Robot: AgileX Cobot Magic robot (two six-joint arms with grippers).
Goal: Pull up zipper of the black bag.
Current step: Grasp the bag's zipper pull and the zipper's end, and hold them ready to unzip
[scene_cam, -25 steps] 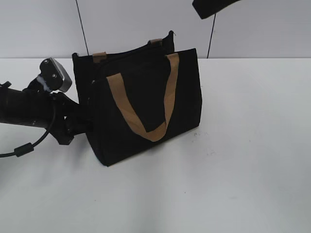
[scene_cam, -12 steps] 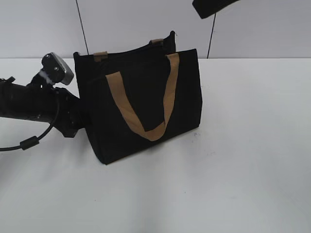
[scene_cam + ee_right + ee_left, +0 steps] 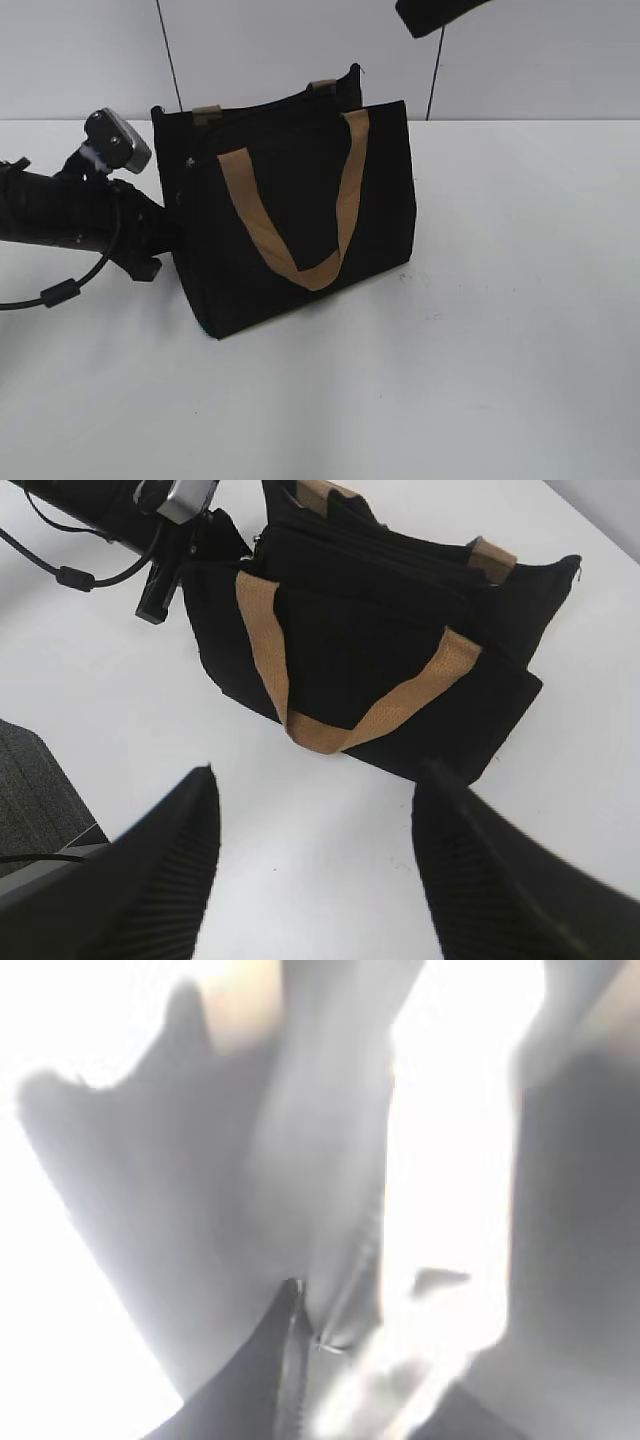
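I will next move my right gripper to the zipper's silver ring pull (image 3: 180, 196) (image 3: 246, 556) on the black bag, close to my left gripper, and close it there.
The black bag (image 3: 300, 200) stands upright on the white table, a tan handle hanging down its front; it also shows in the right wrist view (image 3: 380, 650). My left gripper (image 3: 168, 238) is pressed to the bag's left end and seems shut on the fabric there; its fingers are mostly hidden. The left wrist view is washed out and blurred. It shows the zipper line with its small silver ring pull (image 3: 328, 1345) close up. My right gripper (image 3: 318, 772) is open and empty, high above the table in front of the bag.
The white table (image 3: 500, 330) spreads right of and in front of the bag. A cable (image 3: 60, 292) loops under the left arm. Part of the right arm (image 3: 440, 14) hangs at the top edge. A grey surface (image 3: 30, 780) lies beyond the table edge.
The left arm has shifted only slightly at the bag's left end, and the bag's front panel on that side looks much the same. The right arm has not moved.
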